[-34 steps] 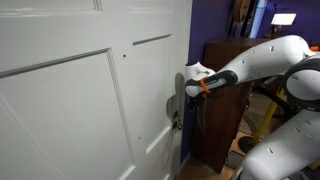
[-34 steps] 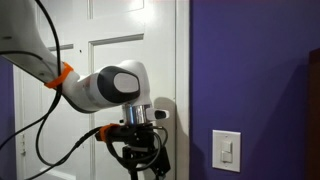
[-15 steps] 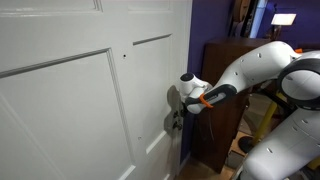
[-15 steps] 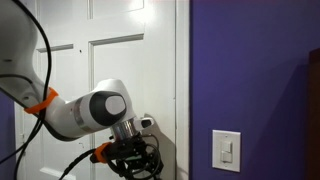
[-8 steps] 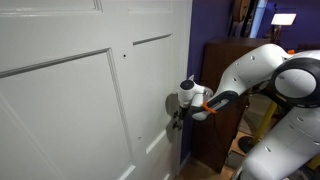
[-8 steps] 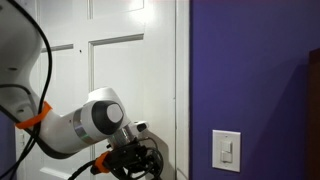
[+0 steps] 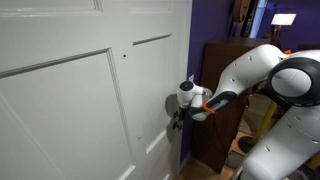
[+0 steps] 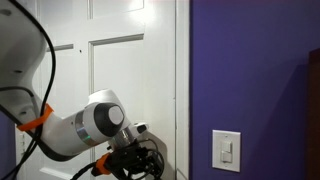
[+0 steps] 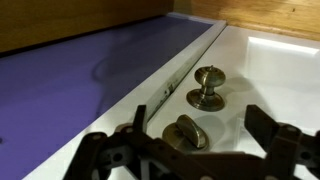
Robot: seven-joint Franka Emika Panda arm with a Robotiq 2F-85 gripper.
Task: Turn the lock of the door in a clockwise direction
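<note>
The lock is below my open fingertips' ends, so next my gripper moves lower and nearer before closing around the lock's turn knob (image 9: 194, 130).
The white panelled door (image 7: 80, 90) fills much of both exterior views (image 8: 110, 60). In the wrist view the lock (image 9: 186, 132), a small bronze-coloured turn knob on a round plate, sits on the door face (image 9: 285, 75) just below the round door knob (image 9: 207, 87). My gripper (image 9: 199, 122) is open, with one dark finger on each side of the lock and a gap between each finger and it. In an exterior view the gripper (image 7: 176, 112) is right against the door's edge and hides the lock. It also shows low in an exterior view (image 8: 135, 165).
A purple wall (image 8: 250, 70) with a pale light switch (image 8: 228, 149) stands beside the door. A dark brown wooden cabinet (image 7: 225, 60) is behind my arm. A metal latch plate (image 9: 165, 95) sits on the door's edge.
Over the earlier frames my arm dropped lower and moved in against the door near the knob. In the last half second it has barely moved.
</note>
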